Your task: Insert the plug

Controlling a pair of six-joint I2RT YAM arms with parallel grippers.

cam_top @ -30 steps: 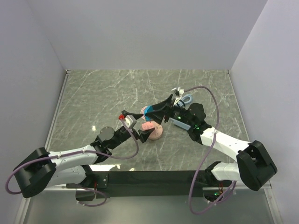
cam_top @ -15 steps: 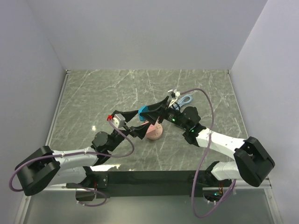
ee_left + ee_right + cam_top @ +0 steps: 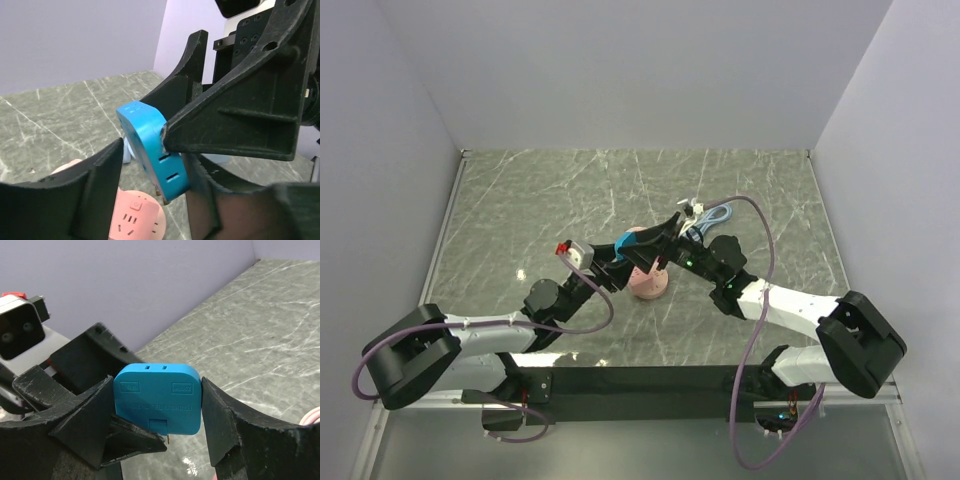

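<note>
I will hold and turn the blue plug with my left gripper before my right gripper takes it by its flat sides (image 3: 157, 396), because my right gripper spans the plug's side edges.
The small bright blue plug (image 3: 627, 241) hangs above the table, and my right gripper (image 3: 638, 244) is shut on its two side edges (image 3: 157, 400). Its metal pins point down toward the pink cube (image 3: 648, 281), whose socket face shows just below it (image 3: 134, 215). My left gripper (image 3: 618, 262) straddles the same plug (image 3: 150, 145) from the left. One finger lies close against the plug's slotted face. The other finger (image 3: 97, 187) stands off it with a gap showing.
A pale-blue cord (image 3: 716, 214) and a white plug end (image 3: 697, 207) lie behind the right gripper. The right gripper's black fingers (image 3: 235, 115) crowd the left wrist view. Grey walls enclose the marble table (image 3: 520, 200) on three sides.
The left gripper has come up and right to the plug and its jaws have narrowed around it. The right gripper has carried the plug slightly left, over the pink cube.
</note>
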